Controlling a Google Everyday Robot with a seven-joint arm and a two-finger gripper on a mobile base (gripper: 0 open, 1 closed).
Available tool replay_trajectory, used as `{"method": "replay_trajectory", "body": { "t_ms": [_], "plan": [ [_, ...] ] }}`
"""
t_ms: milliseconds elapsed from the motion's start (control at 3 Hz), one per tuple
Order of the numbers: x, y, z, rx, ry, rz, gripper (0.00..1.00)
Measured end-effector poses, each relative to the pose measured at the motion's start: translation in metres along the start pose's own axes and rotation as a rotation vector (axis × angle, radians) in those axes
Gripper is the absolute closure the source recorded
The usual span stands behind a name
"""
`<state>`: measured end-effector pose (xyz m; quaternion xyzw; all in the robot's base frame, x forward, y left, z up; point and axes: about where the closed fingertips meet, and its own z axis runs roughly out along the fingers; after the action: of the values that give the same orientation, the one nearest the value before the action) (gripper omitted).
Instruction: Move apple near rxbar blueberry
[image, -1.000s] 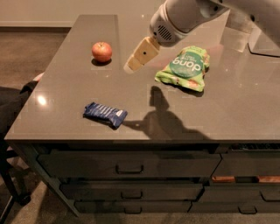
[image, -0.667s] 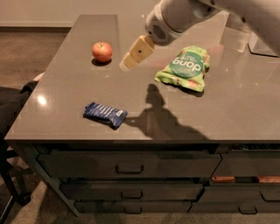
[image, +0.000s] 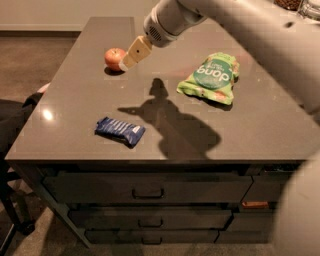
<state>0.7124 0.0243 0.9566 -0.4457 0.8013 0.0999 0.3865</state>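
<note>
The apple should go near the rxbar blueberry. So my gripper needs to close around the middle of the red-orange apple (image: 116, 60).
The apple (image: 114, 59), small, round and red-orange, sits on the grey counter (image: 165, 90) at the far left. The rxbar blueberry (image: 120, 131), a flat dark blue wrapped bar with white lettering, lies near the counter's front left edge. My gripper (image: 129, 59), with cream-coloured fingers, hangs from the arm that comes in from the upper right. Its tip is just right of the apple, close to it or touching it.
A green crinkled chip bag (image: 210, 77) lies on the counter's right half. The arm casts a dark shadow (image: 170, 120) across the counter's middle. Below the front edge are drawers (image: 147, 192). A dark chair (image: 12, 125) stands at the left.
My gripper has moved left, from midway between the chip bag and the apple to right beside the apple. The apple, bar and bag have not moved.
</note>
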Motion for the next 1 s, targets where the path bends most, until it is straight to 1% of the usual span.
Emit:
{"method": "replay_trajectory", "body": {
  "t_ms": [333, 667, 1000],
  "plan": [
    [-0.01, -0.012, 0.033, -0.017, 0.005, 0.019, 0.0],
    [-0.014, -0.018, 0.066, -0.038, 0.023, 0.04, 0.0],
    [-0.018, -0.024, 0.092, -0.049, 0.031, 0.06, 0.0]
  ]
}}
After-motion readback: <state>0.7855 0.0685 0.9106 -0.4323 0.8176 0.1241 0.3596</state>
